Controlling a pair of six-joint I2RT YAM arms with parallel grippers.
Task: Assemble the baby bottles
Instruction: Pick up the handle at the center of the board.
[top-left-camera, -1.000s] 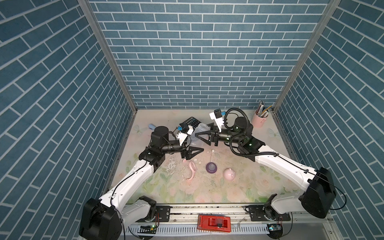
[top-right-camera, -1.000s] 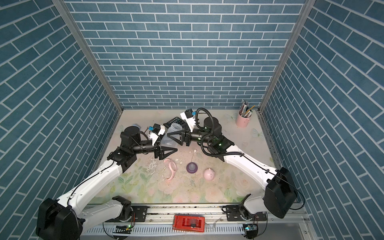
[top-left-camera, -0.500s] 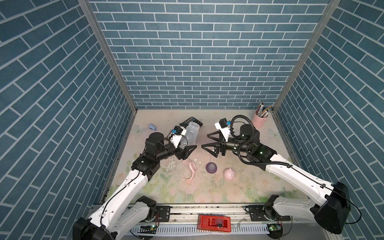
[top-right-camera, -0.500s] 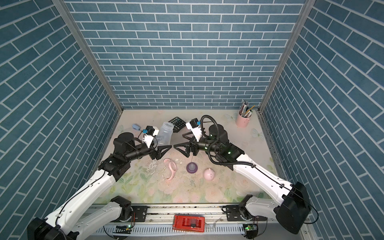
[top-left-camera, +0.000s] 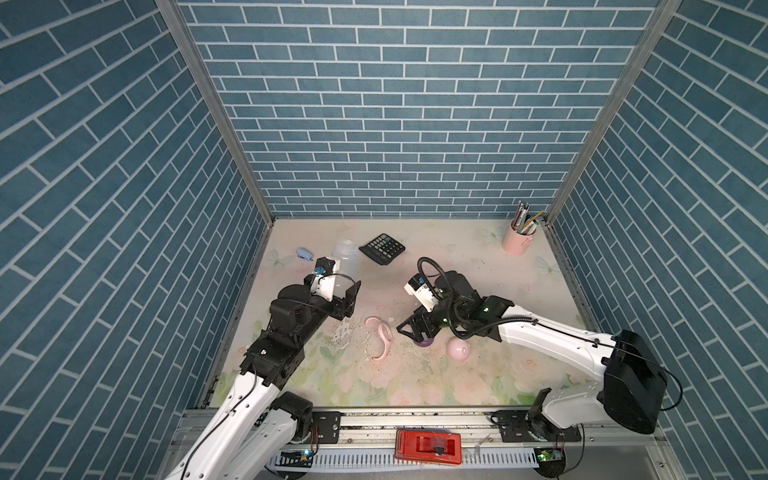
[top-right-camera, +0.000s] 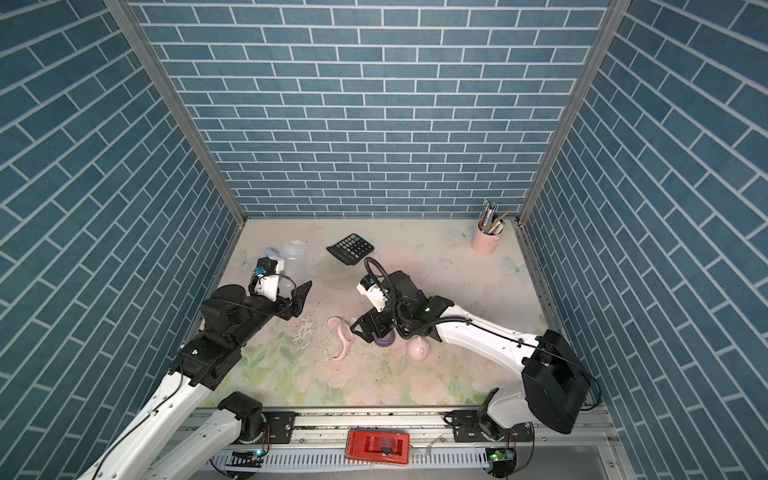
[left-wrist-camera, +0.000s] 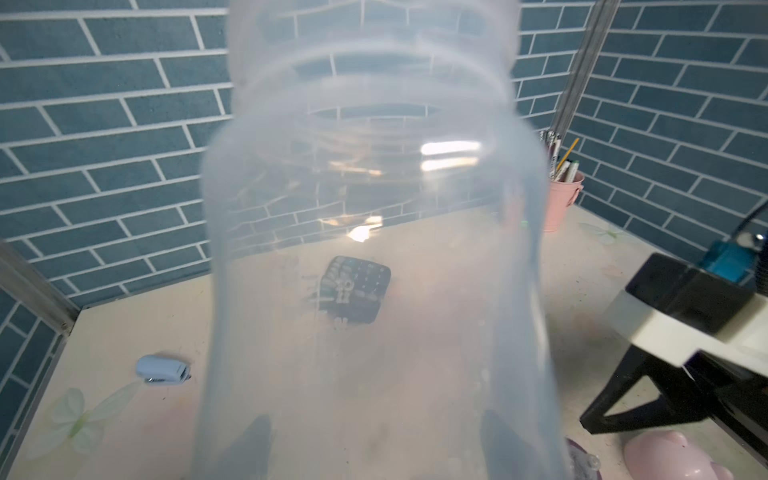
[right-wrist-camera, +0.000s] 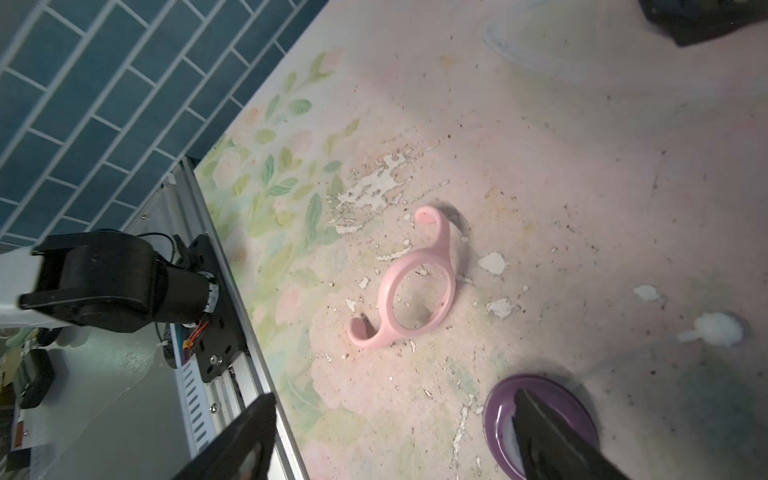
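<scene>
I will bring my right gripper to the pink handle ring's side (top-left-camera: 390, 335) (right-wrist-camera: 448, 308) that is nearest the purple collar and close it there.
My left gripper (left-wrist-camera: 376, 440) is shut on the translucent bottle body (left-wrist-camera: 374, 249), with its fingertips showing dark through the plastic. In both top views the bottle body (top-left-camera: 345, 253) (top-right-camera: 293, 257) is held off the mat at the left, mouth pointing up and away. My right gripper (right-wrist-camera: 395, 436) is open and low over the mat. One finger lies over the purple collar (right-wrist-camera: 498, 411) (top-left-camera: 424, 343). The pink handle ring (right-wrist-camera: 386, 291) (top-left-camera: 384, 336) lies flat just beyond the fingertips. The pink eared cap (top-left-camera: 458, 349) (top-right-camera: 417, 348) sits right of the collar.
A black calculator (top-left-camera: 382, 248) and a small blue stapler (top-left-camera: 304, 253) lie at the back. A pink pen cup (top-left-camera: 517, 241) stands in the back right corner. The mat around the ring has peeled, flaky patches (right-wrist-camera: 374, 187). A red block (top-left-camera: 428, 446) sits on the front rail.
The two grippers met at the bottle body a second ago. My right gripper has opened, let go and dropped over the purple collar. My left arm has drawn back left with the bottle body.
</scene>
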